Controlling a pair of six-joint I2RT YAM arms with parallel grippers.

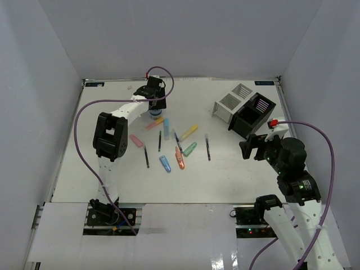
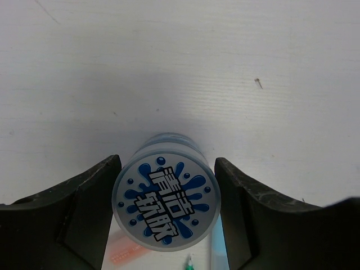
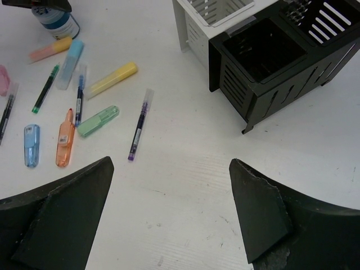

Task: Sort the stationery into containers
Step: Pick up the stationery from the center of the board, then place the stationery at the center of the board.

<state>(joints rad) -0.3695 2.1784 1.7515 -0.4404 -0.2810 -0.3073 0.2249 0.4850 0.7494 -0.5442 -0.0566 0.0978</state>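
Next, my left gripper releases the round blue-white jar between the orange marker and the tip of the purple-tipped pen [image 1: 197, 165].
The round blue-white jar [image 2: 166, 205] stands at the back of the table [image 1: 236, 174], with my left gripper [image 2: 167, 160] shut on it, a finger pressed to each side; it also shows in the top view [image 1: 153, 116]. Pastel markers lie mid-table: pink [image 1: 136, 140], pale orange [image 1: 154, 123], yellow [image 1: 189, 131], green [image 1: 190, 148], blue [image 1: 165, 163], orange [image 1: 179, 158]. Thin dark pens [image 1: 207, 147] lie among them. The white box [image 1: 230, 101] and black box [image 1: 250, 115] stand at the back right. My right gripper [image 3: 170, 162] is open and empty, hovering near the black box [image 3: 270, 73].
White walls close in the table on three sides. In the right wrist view a purple-tipped pen [image 3: 139, 125] lies nearest my right gripper, with the green marker [image 3: 98, 121] and the yellow marker [image 3: 112, 79] beyond it.
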